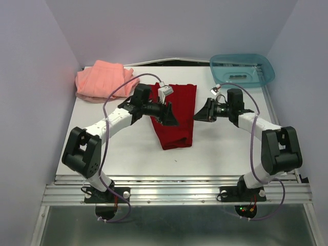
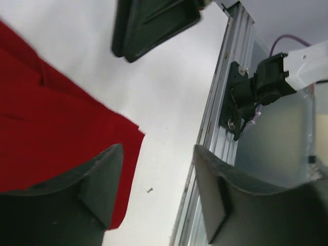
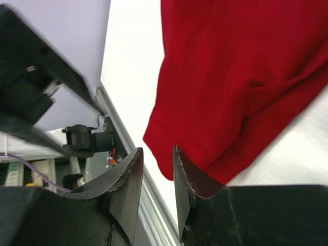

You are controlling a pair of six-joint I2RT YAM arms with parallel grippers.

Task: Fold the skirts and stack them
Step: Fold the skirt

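I can see the red skirt's upper layer is creased and slanted near its narrow end, so I should first use my right gripper to pinch that layer's lower edge [image 3: 208, 163] and pull it straight.
The deep red skirt [image 1: 177, 115] lies folded in the middle of the table, its narrow end toward the near edge. The salmon-pink skirt [image 1: 102, 79] sits rumpled at the back left. My left gripper [image 1: 171, 119] hovers over the red skirt's left side. In the left wrist view this gripper [image 2: 158, 154] is open and empty, with the red skirt [image 2: 51, 113] off to its left. My right gripper [image 1: 200, 114] is just right of the red skirt. In the right wrist view that gripper [image 3: 157, 151] stands narrowly open with nothing in the gap, above a corner of the red skirt [image 3: 230, 77].
A translucent teal tray [image 1: 242, 69] stands at the back right. Purple walls close in the table on three sides. A metal rail [image 1: 179, 190] runs along the near edge and carries both arm bases. A tiny dark speck [image 2: 149, 190] lies on the table.
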